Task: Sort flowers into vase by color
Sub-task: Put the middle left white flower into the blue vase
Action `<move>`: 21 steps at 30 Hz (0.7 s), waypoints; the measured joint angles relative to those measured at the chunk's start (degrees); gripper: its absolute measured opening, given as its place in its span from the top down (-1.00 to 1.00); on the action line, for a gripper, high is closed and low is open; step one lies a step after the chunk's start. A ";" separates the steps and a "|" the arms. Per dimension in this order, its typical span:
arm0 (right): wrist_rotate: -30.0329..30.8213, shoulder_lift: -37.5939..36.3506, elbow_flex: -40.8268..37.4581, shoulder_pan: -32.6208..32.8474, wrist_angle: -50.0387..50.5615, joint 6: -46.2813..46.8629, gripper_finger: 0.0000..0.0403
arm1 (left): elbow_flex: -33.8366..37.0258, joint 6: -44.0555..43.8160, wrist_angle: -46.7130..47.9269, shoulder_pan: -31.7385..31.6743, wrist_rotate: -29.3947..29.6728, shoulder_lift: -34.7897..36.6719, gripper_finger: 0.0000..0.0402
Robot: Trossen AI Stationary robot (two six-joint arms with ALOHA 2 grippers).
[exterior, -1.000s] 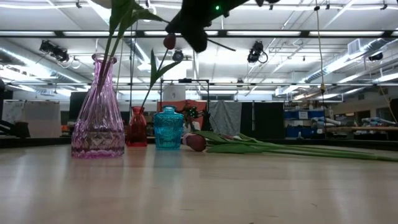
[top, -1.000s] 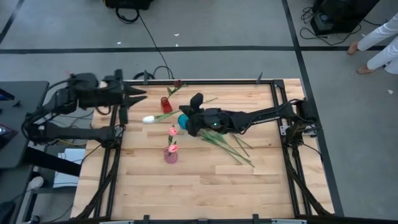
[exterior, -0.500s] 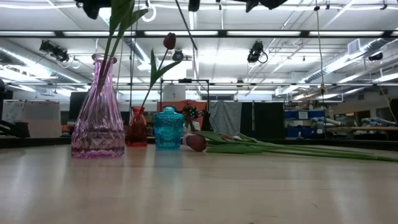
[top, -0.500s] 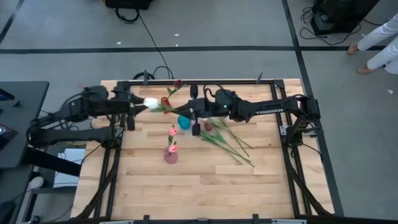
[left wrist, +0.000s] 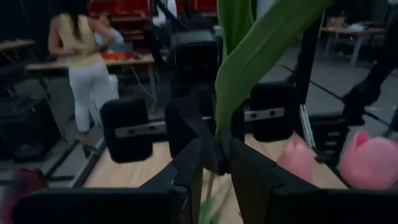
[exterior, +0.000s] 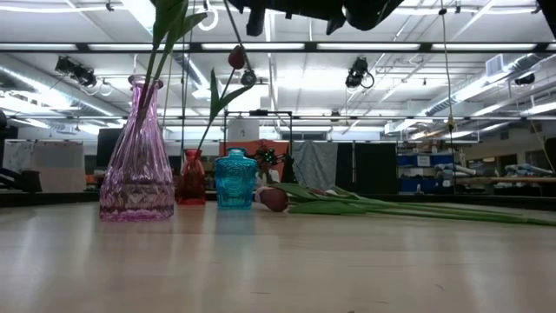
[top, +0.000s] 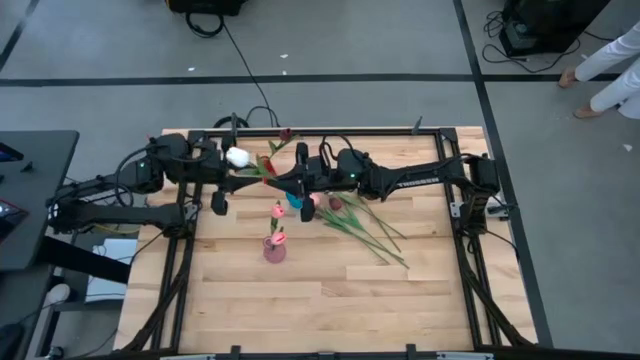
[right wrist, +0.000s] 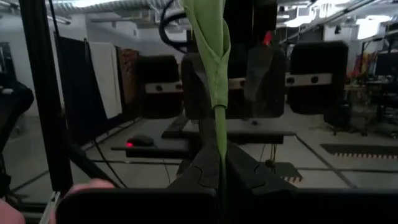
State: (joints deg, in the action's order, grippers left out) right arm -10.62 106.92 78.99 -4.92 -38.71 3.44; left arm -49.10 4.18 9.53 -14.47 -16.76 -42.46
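The left gripper is open around the white tulip where a leaf joins, so it should take the stem [right wrist: 221, 129] below the leaf, leaving that spot for the right gripper.
Both grippers meet in the air above the red vase [top: 266, 167] and the blue vase [top: 296, 197], facing each other. Between them is a white tulip [top: 238, 156], its bloom toward the far-left. My left gripper [top: 248, 177] [left wrist: 216, 163] is part open around its green stem and my right gripper [top: 286, 181] [right wrist: 219, 169] is shut on it. The pink vase [top: 274, 249] [exterior: 137, 156] holds two pink tulips [top: 278, 211]. A dark red tulip [top: 285, 133] stands in the red vase. More tulips [top: 365, 225] [exterior: 365, 205] lie flat on the table. My left gripper has the white tulip's stem [left wrist: 217, 146] between its two fingers where a leaf [left wrist: 249, 74] joins, coming level from the table's left. The flower is lifted clear. My right gripper pinches the stem's lower part [right wrist: 219, 140] between its two fingers, coming level from the table's right. The stem reaches on toward the left gripper.
The three vases stand close together in the table's far-left middle, under and beside the grippers. Loose tulips spread from the blue vase toward the right, one pink bloom [exterior: 273, 199] nearest it. A person [left wrist: 84, 68] stands in the room beyond, another [top: 610, 70] at the far right.
My right gripper carried the white tulip upward over the blue vase and slightly to the left. My left gripper came from the far-left corner toward the right and around the stem. The white bloom moved toward the far edge and now sits beyond the left gripper.
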 joint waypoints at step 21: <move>-0.07 -0.10 1.59 -0.94 -5.77 -0.87 0.93 | -0.02 3.26 -8.58 -0.06 0.53 -10.63 0.58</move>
State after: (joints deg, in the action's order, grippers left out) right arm -10.69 106.83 80.58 -5.87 -44.48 2.57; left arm -49.12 7.44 0.95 -14.52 -16.24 -53.08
